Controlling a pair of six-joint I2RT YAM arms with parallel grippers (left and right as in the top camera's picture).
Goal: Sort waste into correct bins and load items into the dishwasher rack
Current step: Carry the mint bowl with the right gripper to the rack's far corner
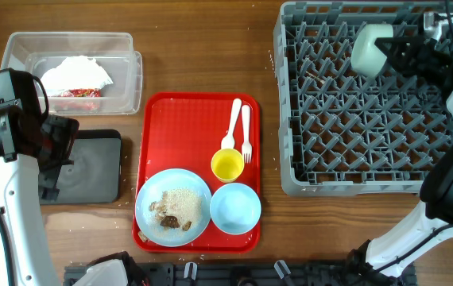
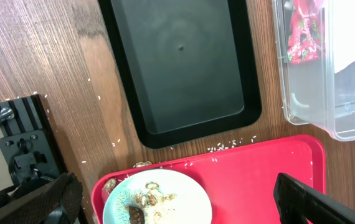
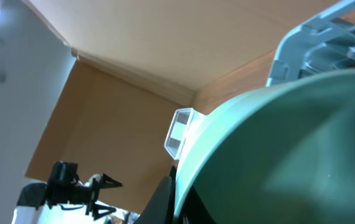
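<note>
My right gripper will let go of the mint-green bowl, and I will leave it leaning among the far pegs of the grey dishwasher rack [image 1: 381, 63].
My right gripper [image 1: 395, 50] is shut on the rim of the mint-green bowl [image 1: 369, 48], holding it tilted over the far part of the grey dishwasher rack [image 1: 286, 119]. The bowl [image 3: 277, 143] fills the lower right of the right wrist view, with one finger [image 3: 164, 200] against its edge. On the red tray lie the pale blue plate [image 1: 173, 207] with rice scraps [image 1: 180, 208], a pale blue bowl [image 1: 235, 208], a yellow cup [image 1: 227, 164], and a white spoon [image 1: 233, 127] and fork [image 1: 246, 133]. My left gripper [image 2: 184, 205] hangs open above the black tray [image 2: 184, 68].
The clear tub [image 1: 123, 48] at the back left holds a crumpled napkin [image 1: 75, 73] and red wrappers [image 1: 77, 94]. The left arm [image 1: 12, 119] covers part of the black tray [image 1: 99, 167]. Rice grains [image 2: 227, 145] lie scattered on the wood between the black and red trays [image 1: 191, 119].
</note>
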